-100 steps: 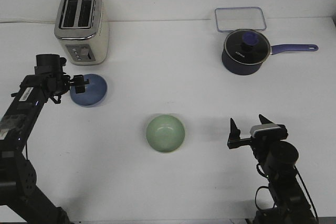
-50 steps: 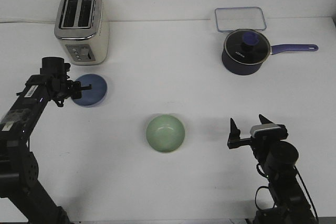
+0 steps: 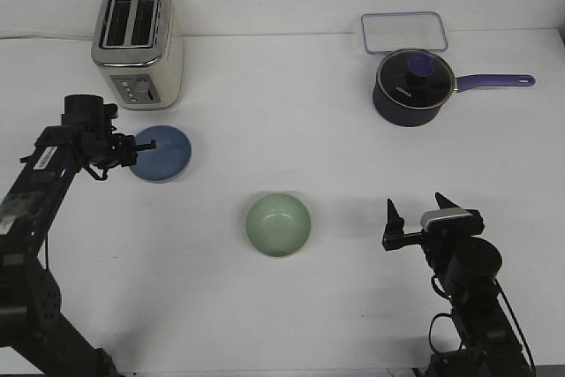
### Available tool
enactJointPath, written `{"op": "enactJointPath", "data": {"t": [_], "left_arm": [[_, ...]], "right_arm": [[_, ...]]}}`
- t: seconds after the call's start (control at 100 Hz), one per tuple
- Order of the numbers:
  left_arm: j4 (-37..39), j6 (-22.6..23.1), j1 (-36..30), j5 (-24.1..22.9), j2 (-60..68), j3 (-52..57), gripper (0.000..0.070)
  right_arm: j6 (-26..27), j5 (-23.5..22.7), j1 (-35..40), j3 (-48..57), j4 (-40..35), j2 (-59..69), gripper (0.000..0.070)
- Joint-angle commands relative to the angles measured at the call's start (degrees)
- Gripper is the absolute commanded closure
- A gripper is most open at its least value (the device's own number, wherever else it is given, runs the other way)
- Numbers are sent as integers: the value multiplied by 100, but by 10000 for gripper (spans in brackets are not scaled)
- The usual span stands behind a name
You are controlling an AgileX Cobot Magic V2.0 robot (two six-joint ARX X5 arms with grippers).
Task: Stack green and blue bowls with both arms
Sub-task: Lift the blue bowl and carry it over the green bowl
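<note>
Next, my left gripper will carry the pale blue bowl over to the pale green bowl [image 3: 278, 223] in the middle of the table; it's too early to let go of it so that it sits inside.
The pale blue bowl [image 3: 164, 153] is at the left of the table, in front of the toaster. My left gripper [image 3: 132, 152] is shut on its left rim, and the bowl looks slightly tilted. The pale green bowl [image 3: 278, 224] sits upright in the middle of the table, to the right of and nearer than the blue bowl, with nothing touching it. My right gripper [image 3: 417, 207] is open and empty, low at the front right, well to the right of the green bowl.
A silver toaster [image 3: 137, 41] stands at the back left, just behind the blue bowl. A dark navy saucepan [image 3: 412, 87] with a purple handle and a clear lidded container [image 3: 403, 31] stand at the back right.
My left gripper closed on the blue bowl's left rim, and the bowl has shifted a little to the right with it. The green bowl and the right arm have not moved.
</note>
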Motion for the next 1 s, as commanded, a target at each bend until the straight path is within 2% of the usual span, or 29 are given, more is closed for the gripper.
{"op": "enactJointPath", "data": {"t": [0.0, 0.24, 0.44, 0.74, 0.99], "left_arm": [[-26, -149, -2, 190, -435, 127, 694], [-538, -313, -275, 1008, -1412, 125, 694], [-1012, -269, -1147, 1014, -1589, 107, 694], [-922, -267, -2498, 1012, -1279, 77, 694], [-798, -267, -3187, 1012, -654, 77, 694]], "right_arm": [[-4, 9, 11, 35, 61, 31, 0], [-4, 11, 11, 35, 61, 31, 0], [-4, 11, 11, 35, 61, 31, 0], [-4, 11, 11, 35, 61, 31, 0], [-4, 11, 11, 35, 59, 31, 0]]}}
